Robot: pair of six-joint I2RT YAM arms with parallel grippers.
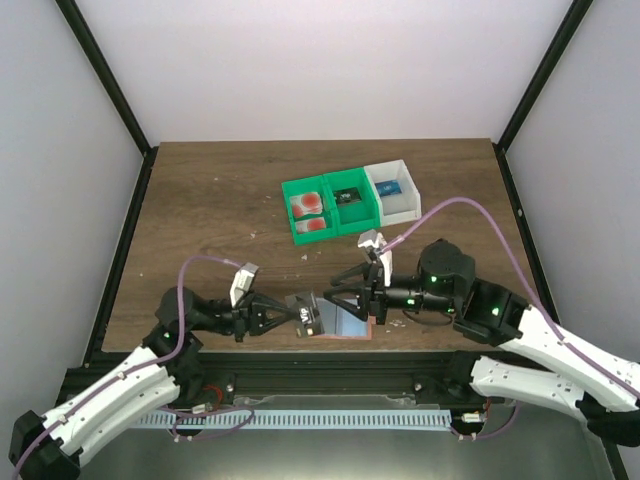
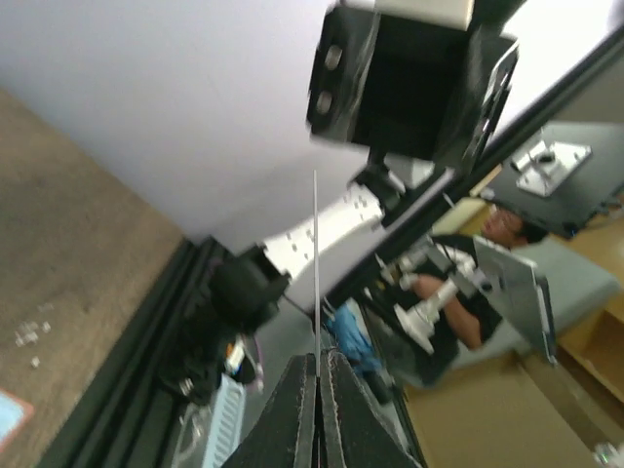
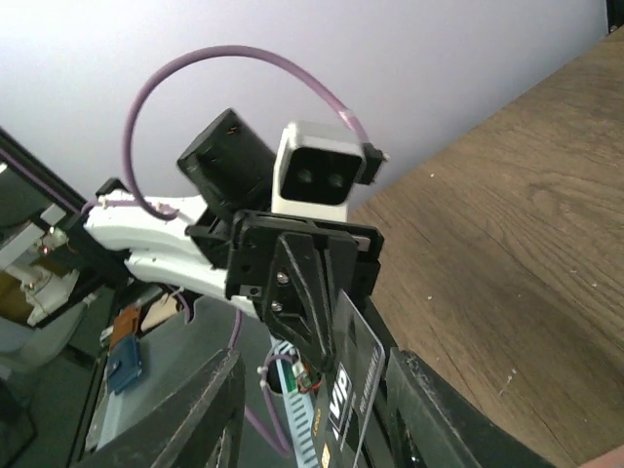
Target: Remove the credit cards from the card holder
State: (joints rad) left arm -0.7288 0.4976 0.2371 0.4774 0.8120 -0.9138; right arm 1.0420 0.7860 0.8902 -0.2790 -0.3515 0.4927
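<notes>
I will next close my right gripper on the credit card's loose edge (image 1: 319,312) (image 3: 369,405), across from the fingers of my left gripper, so that it can take over the card.
My left gripper (image 2: 317,357) is shut on a thin credit card (image 2: 315,263), which I see edge-on, standing straight up from the fingertips. From the right wrist that card (image 3: 353,388) is dark with "VIP" lettering. It stands between the spread fingers of my right gripper (image 3: 312,419), which is open and not touching it. From above, the left gripper (image 1: 291,318) holds the card (image 1: 306,314) just left of the card holder (image 1: 347,323). The holder lies open at the table's near edge, salmon rim and blue-grey inside. The right gripper (image 1: 340,293) hovers over it.
A green bin (image 1: 342,232) behind the holder has two pale cards with red blots (image 1: 309,206) in its left compartment and a dark item in its right. A white bin (image 1: 402,206) with a blue item adjoins it. Black frame posts line the table's sides.
</notes>
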